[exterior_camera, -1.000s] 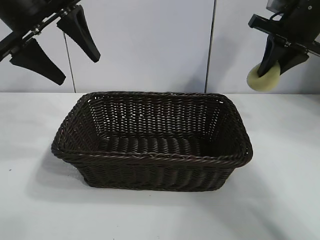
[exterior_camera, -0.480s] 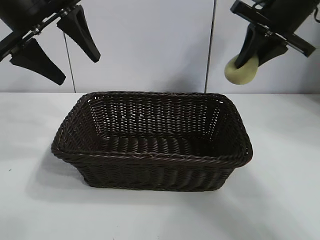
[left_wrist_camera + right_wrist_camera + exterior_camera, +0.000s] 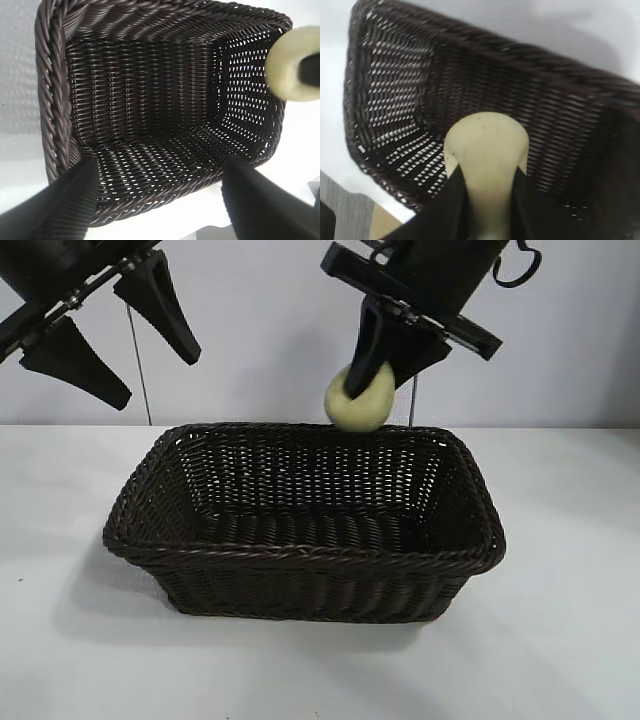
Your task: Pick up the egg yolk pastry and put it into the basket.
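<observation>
The egg yolk pastry will leave my right gripper above the basket's bottom, where it should drop and come to lie near the middle (image 3: 333,526) (image 3: 517,134).
The dark brown wicker basket (image 3: 190,540) stands in the middle of the white table. My right gripper (image 3: 372,375) hangs above its far rim, shut on the pale yellow egg yolk pastry (image 3: 358,402). In the right wrist view the pastry (image 3: 487,150) sits squeezed between the two black fingers, with the inside of the basket (image 3: 395,90) below it. My left gripper (image 3: 150,365) stays raised at the upper left, open and holding nothing. The left wrist view looks down into the basket (image 3: 50,100), with the pastry (image 3: 285,70) at its far side.
A white wall with vertical seams stands behind the table. White tabletop runs all around the basket, on both sides and in front of it.
My right arm has swung left from the upper right, carrying the pastry to above the basket's far rim. The left arm and the basket have not moved.
</observation>
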Controlling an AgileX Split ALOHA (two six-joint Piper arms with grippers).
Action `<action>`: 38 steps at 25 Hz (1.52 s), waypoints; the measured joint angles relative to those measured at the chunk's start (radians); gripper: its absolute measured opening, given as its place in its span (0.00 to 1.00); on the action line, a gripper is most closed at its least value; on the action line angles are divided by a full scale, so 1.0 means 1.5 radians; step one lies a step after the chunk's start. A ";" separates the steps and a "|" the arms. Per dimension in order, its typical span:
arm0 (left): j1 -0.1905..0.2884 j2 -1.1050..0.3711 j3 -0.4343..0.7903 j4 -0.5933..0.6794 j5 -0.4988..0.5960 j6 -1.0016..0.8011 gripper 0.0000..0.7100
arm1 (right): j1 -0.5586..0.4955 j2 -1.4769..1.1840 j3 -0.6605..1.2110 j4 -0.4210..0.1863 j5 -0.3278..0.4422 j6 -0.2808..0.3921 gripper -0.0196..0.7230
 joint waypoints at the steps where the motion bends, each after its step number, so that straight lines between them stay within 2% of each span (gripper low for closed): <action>1: 0.000 0.000 0.000 -0.001 0.000 0.000 0.71 | 0.009 0.000 0.000 -0.009 0.000 0.004 0.24; 9: 0.000 0.000 0.000 -0.001 -0.001 0.001 0.71 | 0.055 0.002 0.000 -0.059 -0.001 0.030 0.23; 19: 0.000 0.000 0.000 -0.001 -0.001 0.001 0.71 | 0.068 0.072 0.000 -0.075 -0.007 0.039 0.24; 22: 0.000 0.000 0.000 -0.001 -0.001 0.001 0.71 | 0.068 0.071 0.000 -0.077 -0.014 0.039 0.31; 28: 0.000 0.000 0.000 -0.001 -0.001 0.001 0.71 | 0.068 0.070 0.000 -0.077 -0.012 0.039 0.59; 31: 0.000 0.000 0.000 -0.001 -0.001 0.001 0.71 | 0.068 0.064 -0.001 -0.078 -0.012 0.039 0.63; 38: 0.000 0.000 0.000 -0.001 -0.002 0.002 0.71 | 0.065 0.030 -0.060 -0.080 0.009 0.039 0.64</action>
